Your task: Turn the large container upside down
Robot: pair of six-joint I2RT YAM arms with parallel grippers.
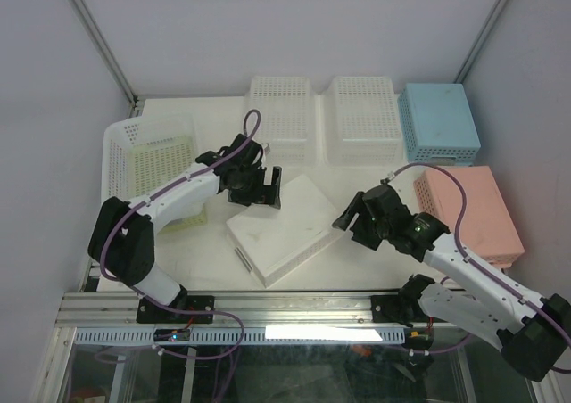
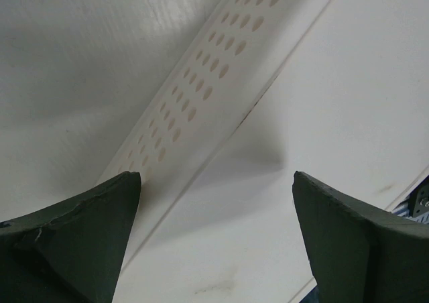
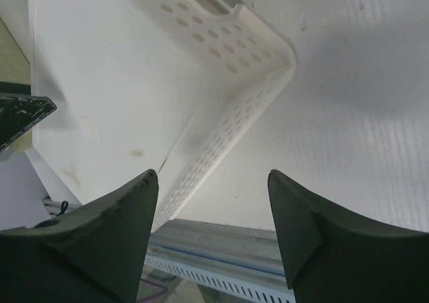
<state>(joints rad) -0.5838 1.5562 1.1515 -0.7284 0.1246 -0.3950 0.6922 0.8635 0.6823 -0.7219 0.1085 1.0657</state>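
Observation:
I will next close my left gripper on the large container's rim (image 1: pixel 197 143), on the side facing the middle white smooth-based basket on the table.
The large container (image 1: pixel 122 138), a white perforated basket with a wide flared rim, stands upright at the far left with a yellow-green basket (image 1: pixel 165 167) underneath it. Neither gripper touches it. My left gripper (image 1: pixel 260 189) is open over the far left edge of a white smooth-based basket (image 1: pixel 287 229) that lies upside down mid-table. In the left wrist view that basket's perforated wall (image 2: pixel 201 95) runs diagonally above the open left gripper (image 2: pixel 218 236). My right gripper (image 1: pixel 351 217) is open beside that basket's right corner (image 3: pixel 120 82); nothing sits in the right gripper (image 3: pixel 213 182).
Two white perforated baskets (image 1: pixel 281 118) (image 1: pixel 361 118) sit upside down along the back. A blue basket (image 1: pixel 437 122) and a pink basket (image 1: pixel 468 214) lie upside down at the right. The metal rail (image 1: pixel 294 309) runs along the table's near edge.

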